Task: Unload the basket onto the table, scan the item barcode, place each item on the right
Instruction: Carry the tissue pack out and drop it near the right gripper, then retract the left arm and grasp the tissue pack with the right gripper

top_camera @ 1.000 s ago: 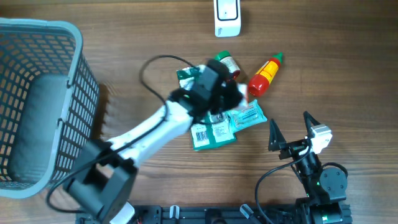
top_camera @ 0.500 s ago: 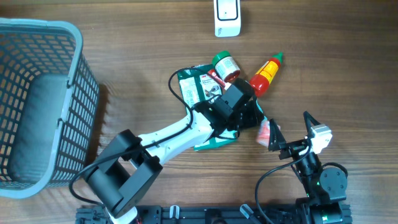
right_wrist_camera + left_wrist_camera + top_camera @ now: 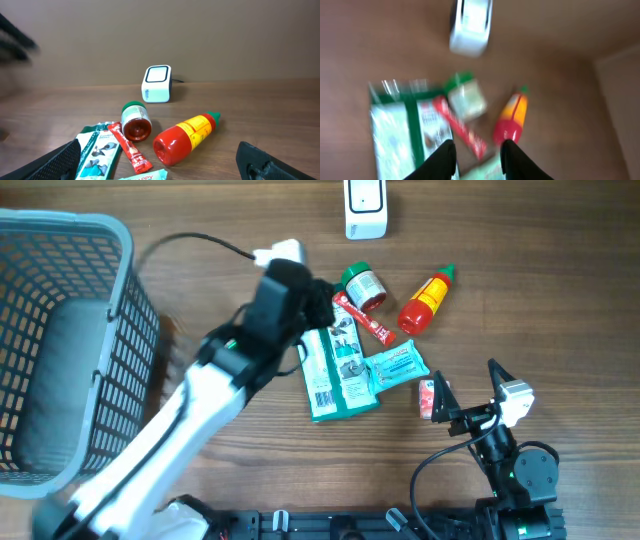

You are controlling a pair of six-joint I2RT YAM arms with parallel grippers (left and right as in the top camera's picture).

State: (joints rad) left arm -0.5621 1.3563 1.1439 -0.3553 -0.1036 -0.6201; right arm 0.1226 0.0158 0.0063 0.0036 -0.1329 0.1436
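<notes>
The small red-and-white packet is next for my right gripper. It should go there and close on the packet's side (image 3: 437, 400) facing away from the green packet.
The white barcode scanner (image 3: 365, 205) stands at the far edge of the table, also visible as scanner (image 3: 157, 83). Below it lies a pile: a green-lidded jar (image 3: 362, 285), a red sauce bottle (image 3: 427, 300), a red sachet (image 3: 362, 318), a green packet (image 3: 335, 370) and a teal packet (image 3: 398, 367). My left gripper (image 3: 322, 308) hovers over the pile's left side. In the blurred left wrist view the left gripper (image 3: 476, 160) is open with nothing between its fingers. A small red-and-white packet (image 3: 428, 397) lies beside my right gripper (image 3: 467, 385), which is wide open and empty.
A large grey mesh basket (image 3: 110, 240) fills the left side of the table. The left arm's cable loops above its wrist. The right arm's base sits at the near edge, bottom right.
The left arm swung from beside the right gripper back up and left over the pile. Its jaws opened. The small red-and-white packet now lies on the table by the right gripper.
</notes>
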